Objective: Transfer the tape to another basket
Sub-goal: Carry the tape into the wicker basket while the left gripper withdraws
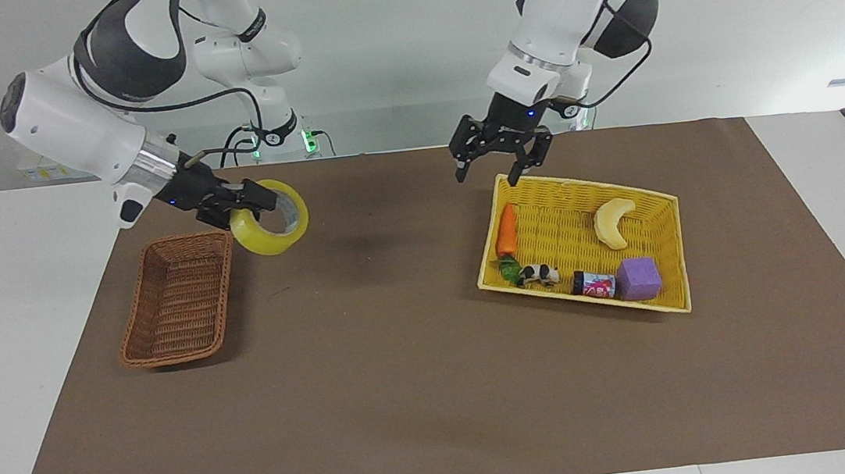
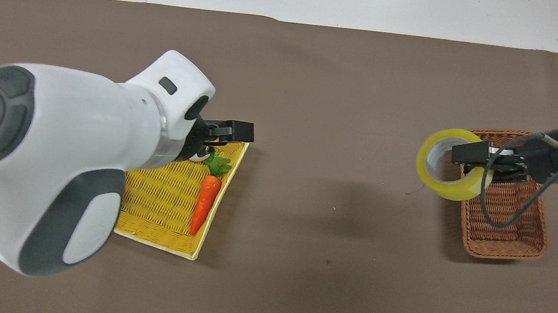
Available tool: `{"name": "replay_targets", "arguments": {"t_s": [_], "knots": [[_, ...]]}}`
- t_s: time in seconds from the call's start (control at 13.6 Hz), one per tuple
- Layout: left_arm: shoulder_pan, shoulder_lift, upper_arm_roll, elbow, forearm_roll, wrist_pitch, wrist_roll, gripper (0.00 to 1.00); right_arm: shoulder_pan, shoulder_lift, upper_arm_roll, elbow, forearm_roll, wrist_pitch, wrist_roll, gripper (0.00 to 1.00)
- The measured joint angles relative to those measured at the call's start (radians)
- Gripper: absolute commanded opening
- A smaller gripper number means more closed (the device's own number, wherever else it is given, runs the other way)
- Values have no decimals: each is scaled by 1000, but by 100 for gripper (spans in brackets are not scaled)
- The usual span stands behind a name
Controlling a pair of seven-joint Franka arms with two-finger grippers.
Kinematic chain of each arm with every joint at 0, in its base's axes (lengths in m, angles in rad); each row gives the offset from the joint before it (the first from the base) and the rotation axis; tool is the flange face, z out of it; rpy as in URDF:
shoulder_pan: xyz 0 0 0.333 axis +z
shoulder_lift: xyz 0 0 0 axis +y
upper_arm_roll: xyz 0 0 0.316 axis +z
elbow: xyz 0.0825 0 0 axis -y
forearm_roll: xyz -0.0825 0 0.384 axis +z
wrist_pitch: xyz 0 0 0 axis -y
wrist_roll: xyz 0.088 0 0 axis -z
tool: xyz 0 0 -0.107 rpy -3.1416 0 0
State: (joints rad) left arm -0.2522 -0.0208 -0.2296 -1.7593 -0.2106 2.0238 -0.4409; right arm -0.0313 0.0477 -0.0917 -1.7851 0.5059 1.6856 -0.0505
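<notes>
The tape, now over the mat at the basket's rim, will be released by my right gripper near the middle of the brown wicker basket's bottom (image 2: 509, 184).
The tape (image 1: 267, 242) (image 2: 454, 191), a yellowish ring, hangs in the air with my right gripper (image 1: 254, 204) (image 2: 468, 161) shut on its rim, one finger through the hole. It is over the mat right at the rim of the brown wicker basket (image 1: 178, 298) (image 2: 503, 221), on the side toward the table's middle. The basket holds nothing. My left gripper (image 1: 487, 177) (image 2: 232, 133) is open and holds nothing. It hovers over the edge of the yellow basket that is farthest from the robots.
The yellow woven basket (image 1: 582, 182) (image 2: 166, 246) lies toward the left arm's end and holds a carrot (image 1: 505, 230) (image 2: 205, 198), a banana (image 1: 613, 222), a purple cube (image 1: 639, 278), a small can (image 1: 594, 284) and a toy cow (image 1: 539, 274). A brown mat covers the table.
</notes>
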Motion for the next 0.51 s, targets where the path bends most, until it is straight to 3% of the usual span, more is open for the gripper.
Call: {"name": "replay_targets", "arguments": {"t_s": [0.22, 0.51], "knots": [[153, -14, 5, 22, 8, -110, 204, 100, -102, 13, -2, -37, -49, 18, -58, 0], [341, -31, 11, 41, 10, -181, 447, 100, -187, 84, -4, -106, -53, 157, -157, 0]]}}
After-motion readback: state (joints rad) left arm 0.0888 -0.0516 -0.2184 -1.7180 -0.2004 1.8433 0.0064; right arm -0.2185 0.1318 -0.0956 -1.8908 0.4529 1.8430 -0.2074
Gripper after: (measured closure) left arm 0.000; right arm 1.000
